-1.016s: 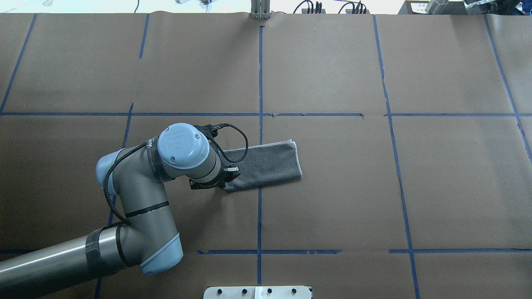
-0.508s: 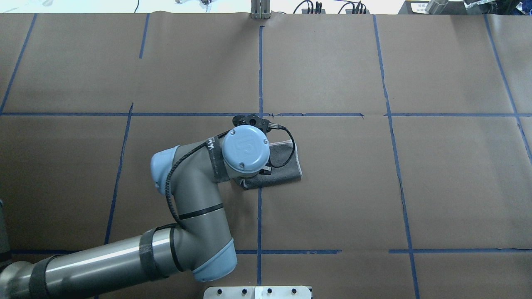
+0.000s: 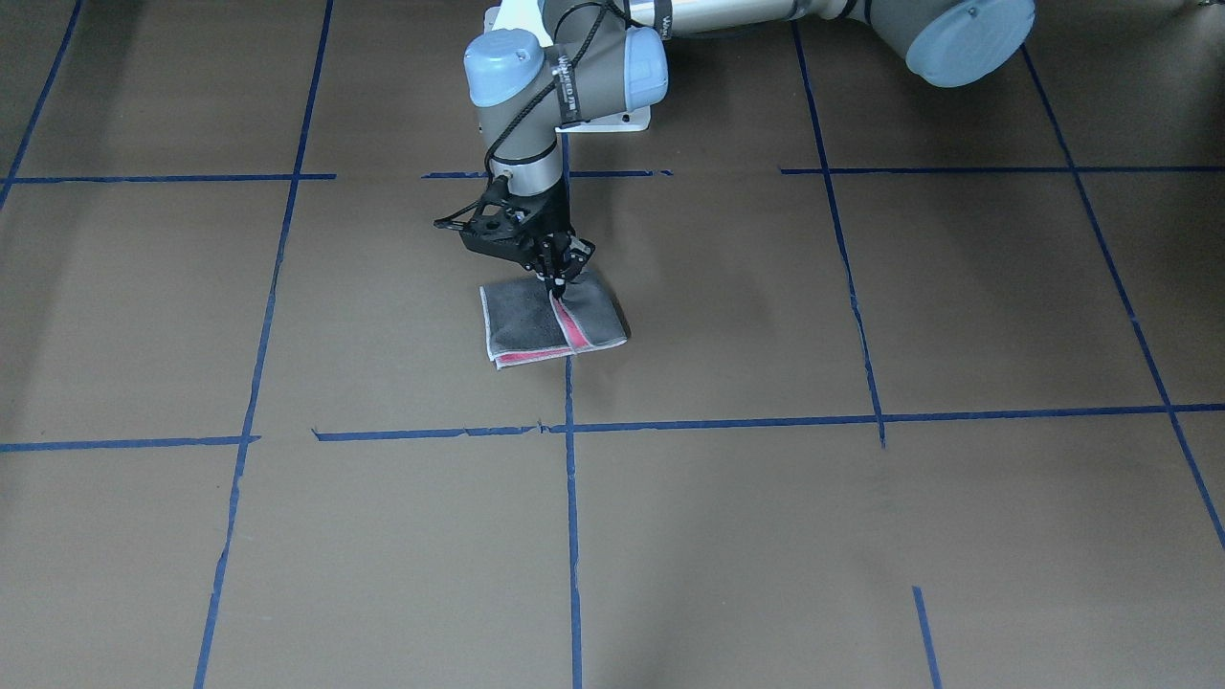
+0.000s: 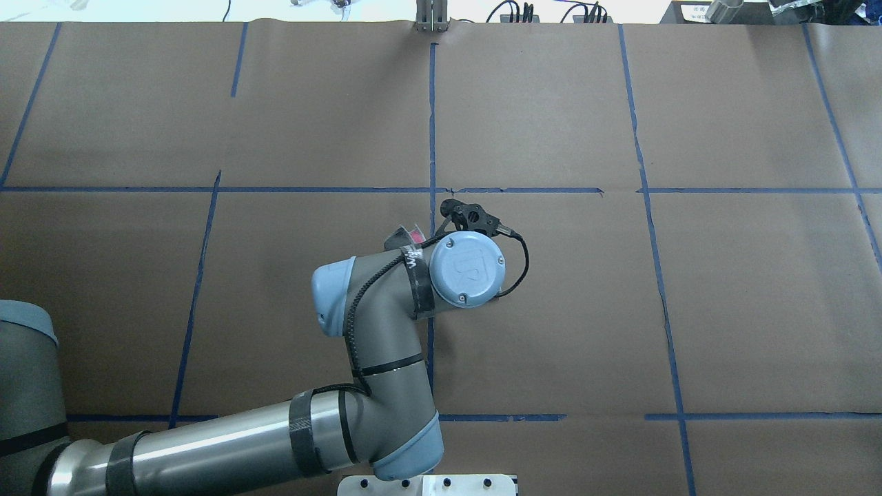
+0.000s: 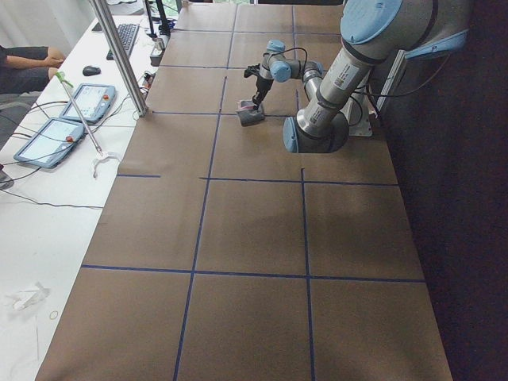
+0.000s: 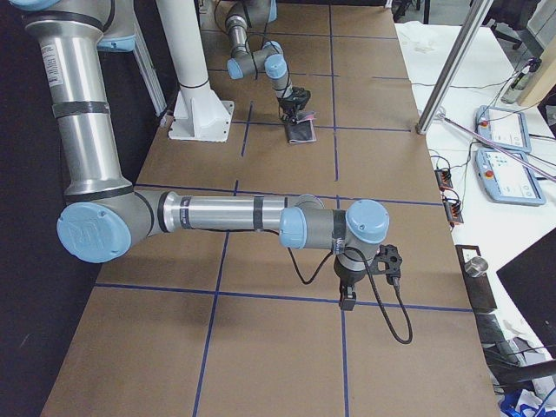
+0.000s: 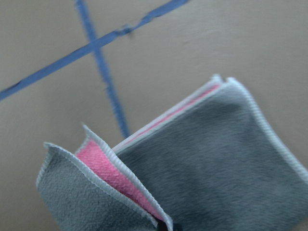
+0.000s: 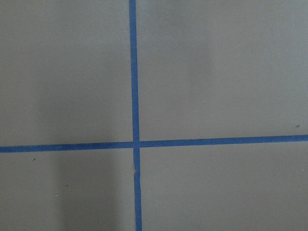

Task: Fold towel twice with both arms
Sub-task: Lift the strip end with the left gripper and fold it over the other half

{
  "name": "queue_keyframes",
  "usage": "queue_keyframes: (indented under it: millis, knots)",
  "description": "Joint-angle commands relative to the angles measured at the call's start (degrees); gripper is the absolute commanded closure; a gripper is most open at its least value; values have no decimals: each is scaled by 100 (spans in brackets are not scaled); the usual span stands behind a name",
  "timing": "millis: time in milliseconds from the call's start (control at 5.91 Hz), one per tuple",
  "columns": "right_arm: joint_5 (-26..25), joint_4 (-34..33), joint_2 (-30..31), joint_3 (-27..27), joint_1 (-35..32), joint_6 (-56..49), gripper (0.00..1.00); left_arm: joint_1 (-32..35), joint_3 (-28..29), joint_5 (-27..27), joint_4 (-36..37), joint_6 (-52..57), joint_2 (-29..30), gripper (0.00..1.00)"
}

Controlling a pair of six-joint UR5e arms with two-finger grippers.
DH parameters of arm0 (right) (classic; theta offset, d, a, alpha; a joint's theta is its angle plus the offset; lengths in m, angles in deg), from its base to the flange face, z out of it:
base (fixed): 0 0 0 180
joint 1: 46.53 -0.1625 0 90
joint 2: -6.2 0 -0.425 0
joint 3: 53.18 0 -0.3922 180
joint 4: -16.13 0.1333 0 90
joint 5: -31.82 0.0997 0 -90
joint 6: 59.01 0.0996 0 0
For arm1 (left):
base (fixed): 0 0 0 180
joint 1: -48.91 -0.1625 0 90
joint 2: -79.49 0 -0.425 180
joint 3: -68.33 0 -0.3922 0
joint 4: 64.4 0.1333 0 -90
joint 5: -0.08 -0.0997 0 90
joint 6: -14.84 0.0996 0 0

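My left gripper will let go of the towel's lifted edge along the white outer hem of the lower grey layer (image 3: 496, 327) (image 7: 263, 134).
The towel (image 3: 536, 325) lies folded near the table's middle, dark grey outside with a pink-red strip showing along the fold. My left gripper (image 3: 555, 287) is shut on the towel's lifted edge and holds it just above the lower layers. The left wrist view shows the towel (image 7: 216, 159) with grey layers parted, the pink face between them. In the overhead view the left wrist (image 4: 466, 269) hides nearly all of the towel. My right gripper (image 6: 347, 302) hangs over bare table far from the towel; I cannot tell if it is open or shut.
Brown paper with blue tape lines (image 4: 431, 124) covers the table. A white pedestal base (image 6: 200, 117) stands at the robot's side. A metal post (image 5: 119, 55) and tablets (image 5: 48, 139) are on the operators' side.
My left arm has swung right, carrying the towel's left end over its right half. The long grey strip has become a short folded stack under the wrist.
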Motion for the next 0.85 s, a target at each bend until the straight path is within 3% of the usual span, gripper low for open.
queue_keyframes:
  millis: [0, 339, 677]
  knots:
    - [0, 0, 34, 3, 0, 0, 0, -34, 426, -63, -92, 442, 401, 100]
    - [0, 0, 43, 3, 0, 0, 0, -60, 839, -55, -574, 573, 578, 100]
    - [0, 0, 43, 12, 0, 0, 0, -113, 840, -55, -655, 819, 648, 100]
